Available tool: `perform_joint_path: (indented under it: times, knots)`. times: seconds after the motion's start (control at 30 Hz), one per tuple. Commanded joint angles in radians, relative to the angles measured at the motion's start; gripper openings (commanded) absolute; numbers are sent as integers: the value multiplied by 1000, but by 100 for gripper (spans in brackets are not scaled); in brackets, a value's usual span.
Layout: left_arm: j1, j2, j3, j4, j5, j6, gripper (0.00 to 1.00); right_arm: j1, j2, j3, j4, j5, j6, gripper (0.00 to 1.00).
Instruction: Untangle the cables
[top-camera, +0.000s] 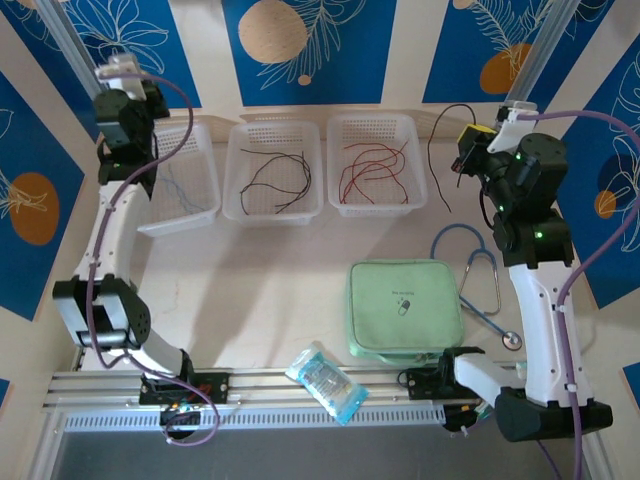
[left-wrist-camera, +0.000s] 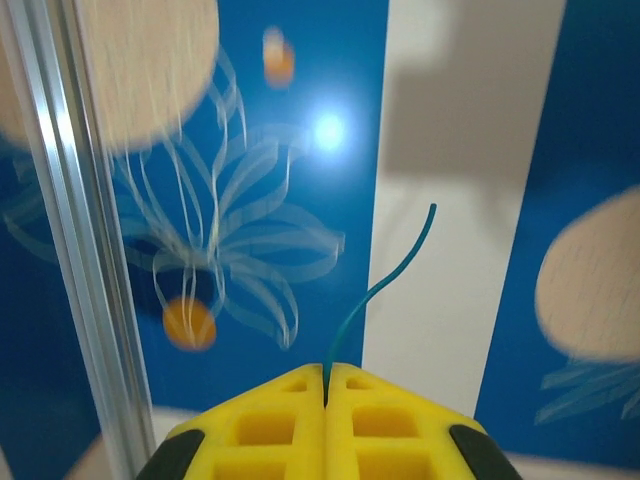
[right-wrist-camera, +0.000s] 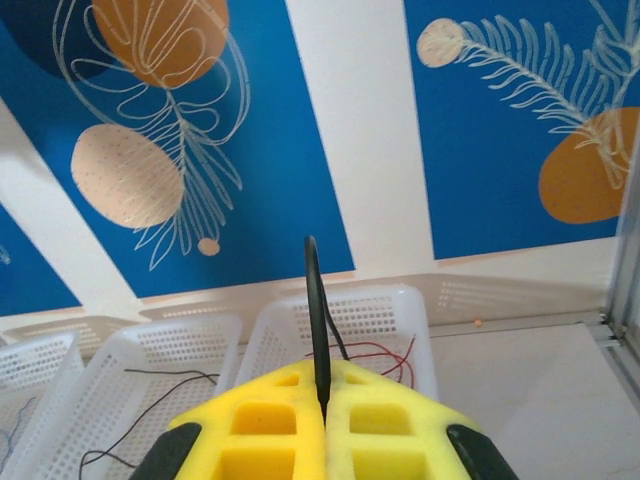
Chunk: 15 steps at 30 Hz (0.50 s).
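Observation:
Next, my left gripper lets go of the thin blue-grey cable in the white basket holding the other blue-grey cable (top-camera: 187, 180).
My left gripper (left-wrist-camera: 325, 388) is shut on a thin blue-grey cable (left-wrist-camera: 385, 280) that curls up out of the yellow fingertips towards the wall. More blue-grey cable (top-camera: 180, 190) lies in the left basket (top-camera: 205, 140), under the raised left arm. My right gripper (top-camera: 468, 142) is shut on a black cable (top-camera: 431, 150) that hangs in a loop right of the baskets. In the right wrist view, the black cable (right-wrist-camera: 314, 300) stands up from the closed jaws (right-wrist-camera: 322, 392). Dark cables (top-camera: 275, 175) lie in the middle basket (top-camera: 272, 130). Red cables (top-camera: 372, 168) lie in the right basket (top-camera: 375, 122).
A green zip pouch (top-camera: 405, 308) lies at front centre-right. A stethoscope (top-camera: 480, 270) with a blue-grey tube curls beside it, near the right arm. A clear plastic packet (top-camera: 325, 380) sits on the front rail. The three white baskets line the back wall.

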Motion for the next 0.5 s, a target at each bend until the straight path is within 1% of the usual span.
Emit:
perform_joint_path:
  times: [0.0, 0.1, 0.17, 0.2, 0.27, 0.3, 0.37, 0.47]
  knots:
    - [11, 42, -95, 31, 10, -73, 0, 32, 10, 45, 37, -13, -33, 0]
    - [13, 74, -133, -16, -43, -94, 0, 57, 19, 72, 35, -13, -58, 0]
    - [18, 103, -143, -61, -57, -132, 0, 76, 21, 95, 32, -3, -67, 0]
    - [24, 116, -152, -71, -53, -169, 0, 87, 21, 104, 31, 21, -72, 0]
    - [51, 171, -149, -131, -8, -287, 0, 95, 20, 114, 29, 62, -80, 0]
    - [64, 196, -143, -155, 15, -330, 0, 96, 17, 114, 32, 70, -84, 0]
    - [85, 242, -138, -193, 26, -407, 0, 97, 9, 105, 41, 72, -81, 0]
    - [105, 281, -144, -202, 28, -447, 0, 105, 2, 106, 36, 58, -81, 0]
